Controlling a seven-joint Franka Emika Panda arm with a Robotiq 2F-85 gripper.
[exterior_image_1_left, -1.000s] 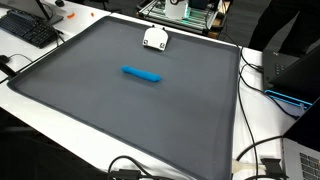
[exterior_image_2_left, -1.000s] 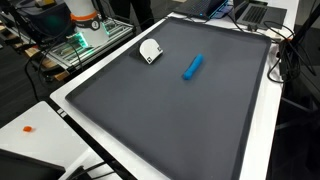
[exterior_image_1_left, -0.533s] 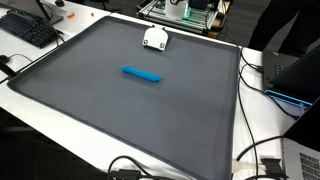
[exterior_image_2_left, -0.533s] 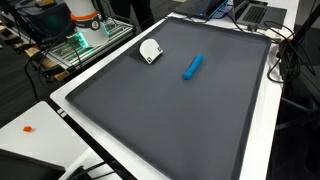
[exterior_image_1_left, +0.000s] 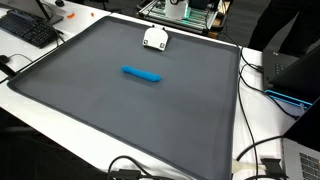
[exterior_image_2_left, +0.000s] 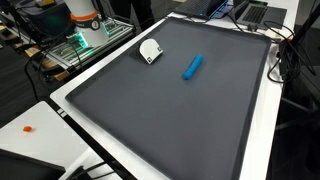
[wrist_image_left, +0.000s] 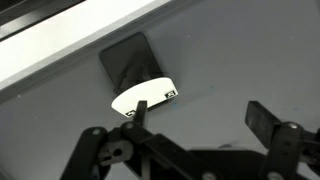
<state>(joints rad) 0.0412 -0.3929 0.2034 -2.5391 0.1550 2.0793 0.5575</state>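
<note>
The white panel is the upright part of the small white-and-black object near the mat's edge. Next, my gripper closes on the top edge of the white panel (exterior_image_1_left: 156, 29) (wrist_image_left: 141, 88).
My gripper (wrist_image_left: 203, 112) shows only in the wrist view. Its two black fingers are spread wide apart with nothing between them, and it hangs above a dark grey mat (wrist_image_left: 230, 60). Just beyond the left finger lies a small white-and-black object (wrist_image_left: 140, 88) near the mat's edge. It also shows in both exterior views (exterior_image_1_left: 154, 38) (exterior_image_2_left: 149, 50). A blue cylinder-like object (exterior_image_1_left: 141, 73) (exterior_image_2_left: 192, 67) lies on its side near the middle of the mat, out of the wrist view. Of the arm itself, only the base shows in both exterior views.
The mat (exterior_image_1_left: 130, 110) covers a white table (exterior_image_2_left: 40, 112). A keyboard (exterior_image_1_left: 30, 28) lies at one corner. Cables (exterior_image_1_left: 262, 160) and a laptop (exterior_image_2_left: 252, 12) lie by the edges. A rack of electronics (exterior_image_2_left: 85, 40) stands beside the table.
</note>
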